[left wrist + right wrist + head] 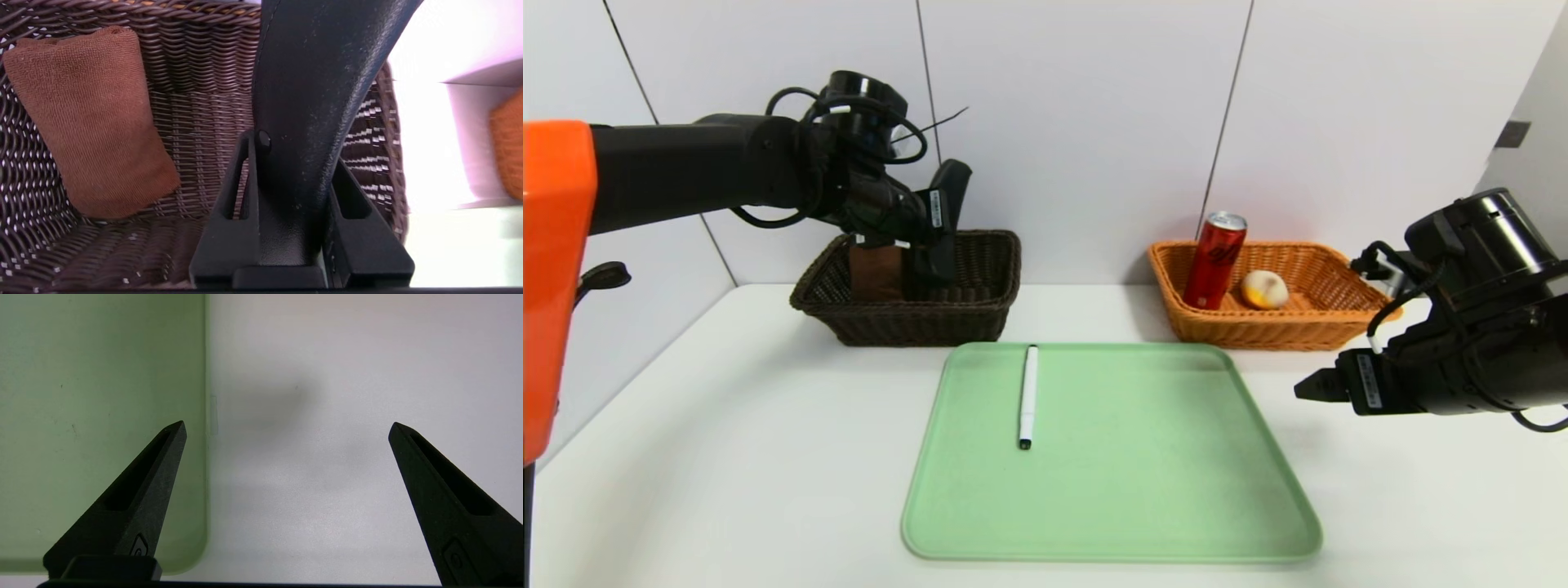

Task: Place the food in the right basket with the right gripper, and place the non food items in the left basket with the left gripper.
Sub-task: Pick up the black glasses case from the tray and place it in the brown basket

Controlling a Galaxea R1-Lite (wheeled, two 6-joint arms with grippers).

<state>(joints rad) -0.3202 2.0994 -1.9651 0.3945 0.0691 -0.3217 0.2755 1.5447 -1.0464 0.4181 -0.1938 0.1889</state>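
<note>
My left gripper is to put the long black soft case inside the dark brown basket (947, 281) (272, 228). It will let go of the case there, beside the folded brown towel.
My left gripper (929, 245) (294, 151) is shut on the long black soft case (949, 214) (318, 73) above the dark brown left basket (980, 318) (196, 81). The case's lower end reaches down inside the basket. A folded brown towel (876, 273) (90, 122) lies in that basket beside it. The white marker pen (1028, 396) lies on the green tray (1160, 457). In the orange-tan right basket (1290, 327) a red can (1214, 261) stands next to the pale bun (1264, 289). My right gripper (1311, 385) (286, 428) hovers open and empty beside the tray's right edge.
The green tray (81, 375) lies in the middle of the white table (727, 457), in front of both baskets. A white tiled wall stands directly behind the baskets. The right arm's bulky wrist (1470, 343) hangs over the table's right side.
</note>
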